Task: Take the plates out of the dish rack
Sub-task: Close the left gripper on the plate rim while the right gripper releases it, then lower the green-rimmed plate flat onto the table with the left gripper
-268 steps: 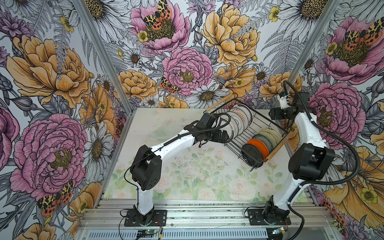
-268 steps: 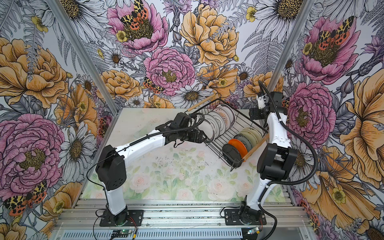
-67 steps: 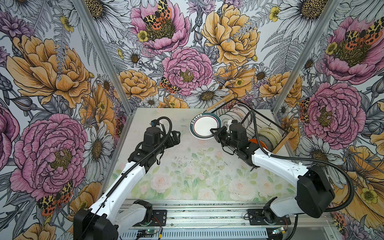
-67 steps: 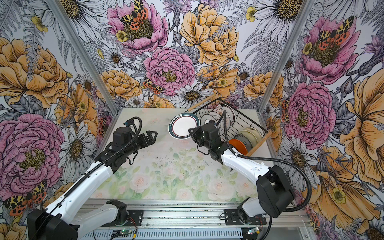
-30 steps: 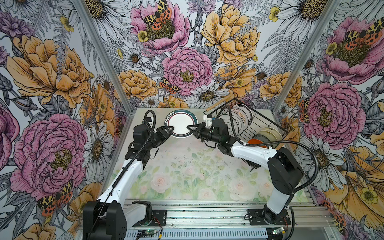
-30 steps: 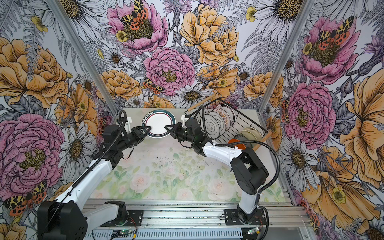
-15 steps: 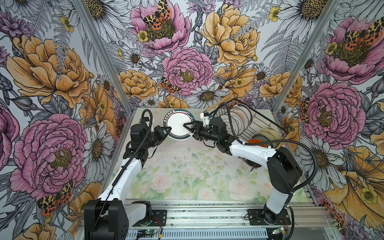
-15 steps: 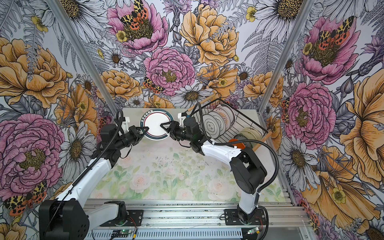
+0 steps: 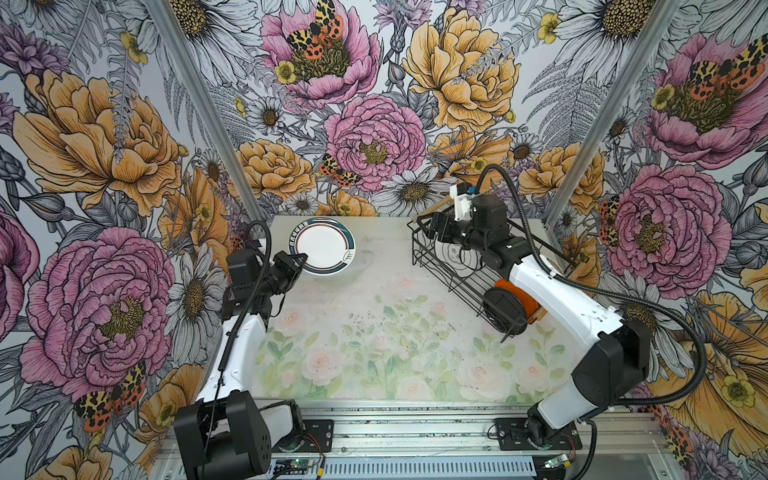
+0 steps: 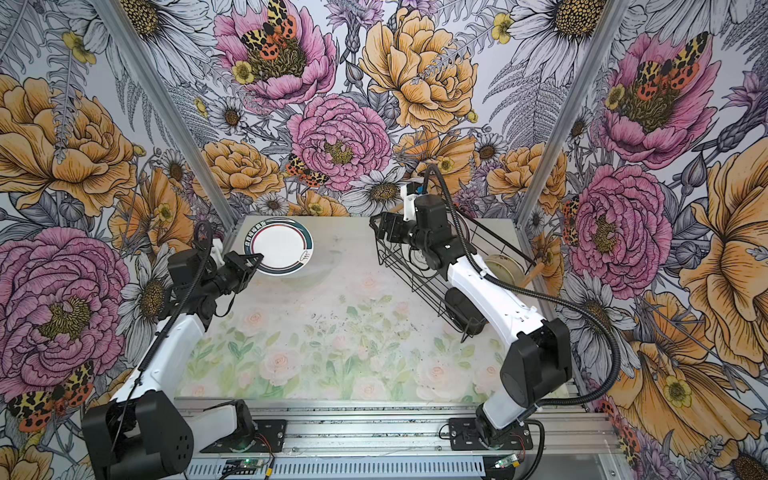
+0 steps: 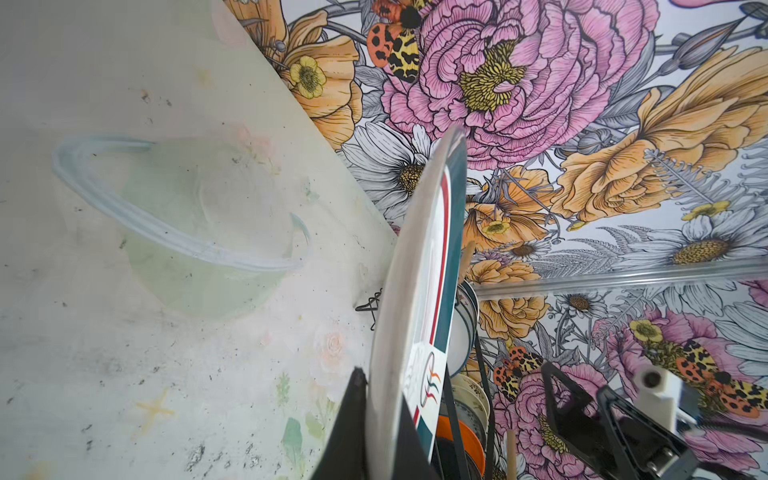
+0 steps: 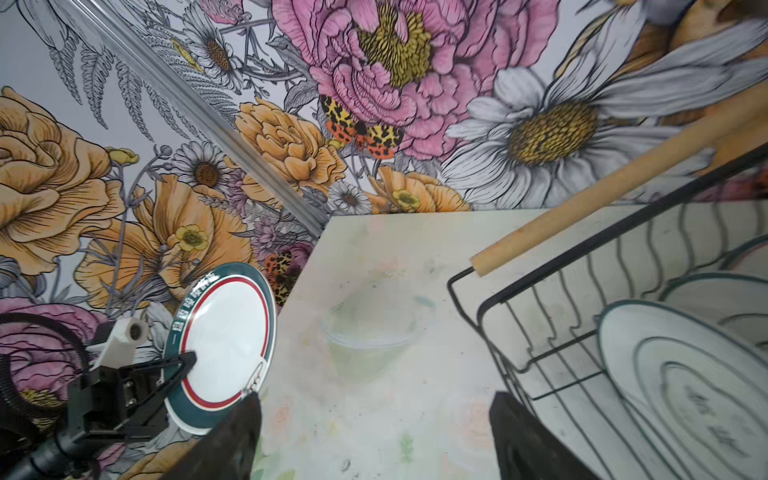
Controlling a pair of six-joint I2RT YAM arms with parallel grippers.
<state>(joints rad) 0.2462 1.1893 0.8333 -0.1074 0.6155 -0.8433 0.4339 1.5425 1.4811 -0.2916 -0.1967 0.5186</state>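
Note:
The white plate will go down from my left gripper onto the bare table (image 9: 320, 267) (image 11: 205, 229) near the back edge, away from the rack.
A white plate (image 9: 323, 247) (image 10: 279, 246) with a teal and red rim hangs above the back left of the table. My left gripper (image 9: 302, 266) (image 11: 382, 395) is shut on its near edge, one finger on each face. The same plate (image 12: 226, 345) stands apart from my right gripper (image 12: 376, 399), which is open and empty. In both top views the right gripper (image 9: 434, 226) (image 10: 384, 228) hovers over the left end of the black wire dish rack (image 9: 457, 286) (image 12: 540, 299). The rack holds upright plates: a white one (image 12: 685, 386), an orange one (image 9: 519, 297) and a black one (image 9: 505, 309).
The glossy table shows a faint reflection of the held plate. The rack's wooden handle (image 12: 602, 195) juts toward the back wall. Flowered walls close in the back and both sides. The arm bases stand on the front rail.
My right gripper opened, let go of the teal-rimmed plate and drew back right to the rack. The left gripper shut on the plate's rim and now holds it alone.

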